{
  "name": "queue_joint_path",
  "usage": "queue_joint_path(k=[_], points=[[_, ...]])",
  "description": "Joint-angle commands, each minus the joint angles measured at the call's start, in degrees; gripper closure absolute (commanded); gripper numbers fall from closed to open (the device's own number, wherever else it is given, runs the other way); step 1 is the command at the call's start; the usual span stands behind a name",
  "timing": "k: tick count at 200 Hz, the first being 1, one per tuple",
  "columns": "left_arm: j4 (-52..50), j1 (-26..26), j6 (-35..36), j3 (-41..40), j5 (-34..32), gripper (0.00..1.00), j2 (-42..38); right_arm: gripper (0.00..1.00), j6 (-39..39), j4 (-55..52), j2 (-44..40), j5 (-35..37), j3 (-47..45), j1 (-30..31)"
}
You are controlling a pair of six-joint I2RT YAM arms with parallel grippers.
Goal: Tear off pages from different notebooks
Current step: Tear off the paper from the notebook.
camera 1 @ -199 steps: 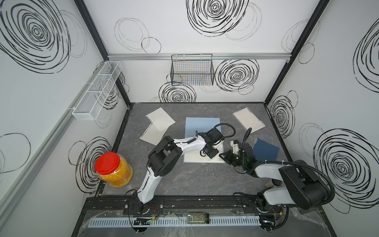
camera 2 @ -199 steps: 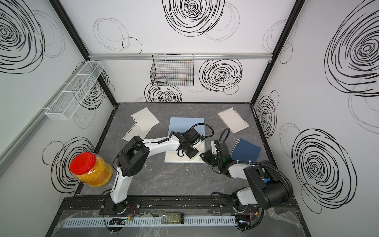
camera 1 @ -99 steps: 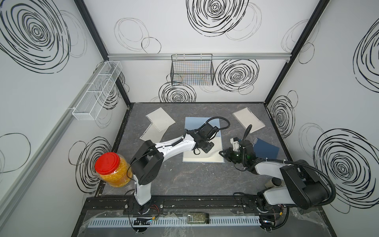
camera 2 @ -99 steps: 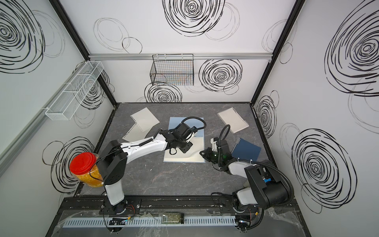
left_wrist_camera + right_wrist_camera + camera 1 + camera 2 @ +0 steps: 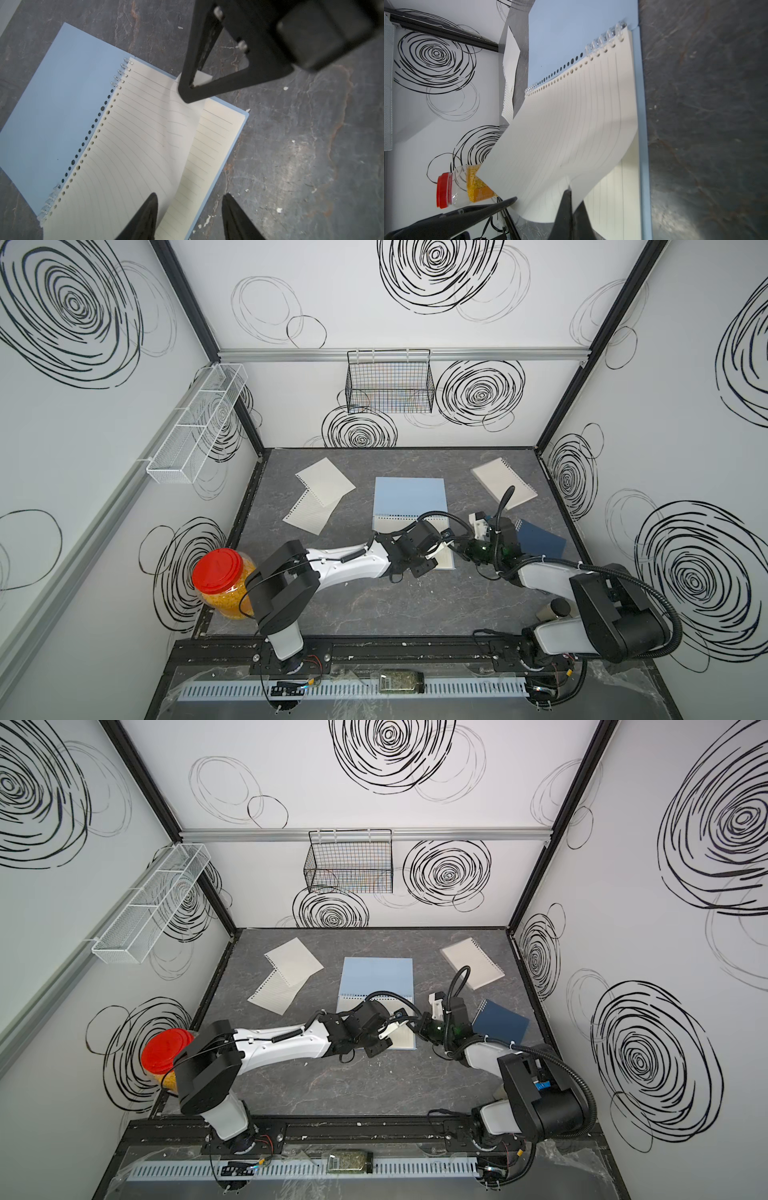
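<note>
The robot's right gripper is holding the page's corner, which leaves the notebook loose, so the left gripper should take hold of the page's free edge [image 5: 176, 190] to let the right gripper steady the notebook.
The light-blue notebook [image 5: 409, 497] [image 5: 376, 975] lies open in the middle of the table, cover folded back. Its top lined page [image 5: 560, 128] [image 5: 145, 128] curls up off the stack, still on the wire at both ends. My right gripper [image 5: 569, 188] [image 5: 455, 549] is shut on that page's free edge. My left gripper [image 5: 190, 195] [image 5: 424, 560] is open, one finger over the page and one over the table, gripping nothing. Two loose pages [image 5: 326, 483] [image 5: 309, 512] lie at the back left. The clear-covered notebook [image 5: 503, 483] sits at the back right, the dark navy notebook [image 5: 540, 539] beside my right wrist.
A red-lidded jar [image 5: 218, 572] of yellow bits stands at the table's left edge by the left arm's elbow. A black wire basket [image 5: 388, 381] hangs on the back wall and a white mesh shelf [image 5: 197, 423] on the left wall.
My left gripper has gone from shut to open and shifted toward the notebook's near right corner, its elbow swinging left. The right gripper still pinches the page in the same spot.
</note>
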Motion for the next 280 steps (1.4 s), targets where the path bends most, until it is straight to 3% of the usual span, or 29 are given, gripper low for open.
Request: queue_joint_path(k=[1, 96, 128, 165, 238, 280], points=[[1.47, -0.50, 3.26, 3.71, -5.02, 0.47, 3.17, 0.99, -0.89, -1.01, 0.39, -0.79, 1.58, -0.30], [-3.58, -2.68, 5.96, 11.09, -14.90, 0.53, 10.60, 0.96, -1.01, -1.70, -0.31, -1.05, 1.77, -0.48], [-4.29, -2.40, 6.00, 11.47, -14.07, 0.60, 10.74, 0.88, -1.03, -2.12, -0.83, -0.97, 1.78, -0.66], [-5.37, -1.88, 5.81, 12.36, -13.61, 0.65, 11.31, 0.70, -1.14, -3.09, -1.86, -0.67, 1.65, -0.92], [-6.42, -1.86, 5.40, 13.73, -11.44, 0.67, 12.93, 0.58, -1.34, -6.06, -7.69, 0.53, -0.09, -3.60], [-6.90, -1.82, 5.28, 15.45, -10.24, 0.68, 14.07, 0.57, -2.46, -9.27, -11.42, 1.27, -1.51, -5.20]])
